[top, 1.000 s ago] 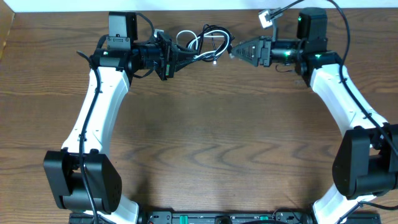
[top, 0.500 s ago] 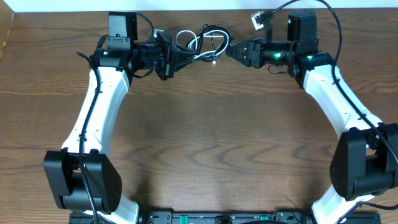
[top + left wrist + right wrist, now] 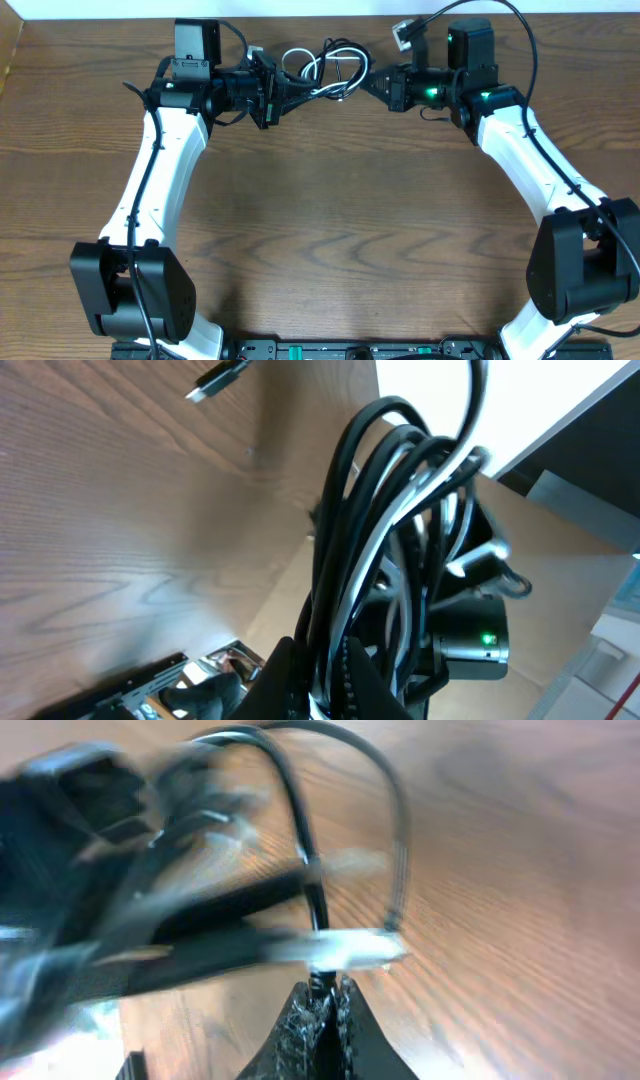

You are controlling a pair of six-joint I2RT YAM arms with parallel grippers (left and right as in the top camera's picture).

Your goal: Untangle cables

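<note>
My right gripper holds just one thin black cable of the coiled bundle, so it should open and grab several strands of cable (image 3: 324, 88) near my left gripper.
The cables (image 3: 325, 68), a tangle of black and white cords, hang between the two grippers near the table's back edge. My left gripper (image 3: 283, 90) is shut on the bundle's left side. In the left wrist view several black and white strands (image 3: 400, 510) run up from between its fingers (image 3: 325, 660), and a loose plug end (image 3: 215, 378) hangs above the wood. My right gripper (image 3: 369, 84) is shut on a thin black cable at the bundle's right end. The right wrist view shows this cable (image 3: 318, 900) pinched at the fingertips of the gripper (image 3: 325, 988), just below a white plug piece (image 3: 340, 948).
The wooden table (image 3: 330, 220) ends close behind the bundle at a white wall strip (image 3: 300, 8). The right arm's white wrist camera sticks up near the back. Both arm bases and a black rail (image 3: 350, 350) sit at the front edge.
My right gripper has moved left to the bundle and shut on a black cable. The left arm and its grip have not moved.
</note>
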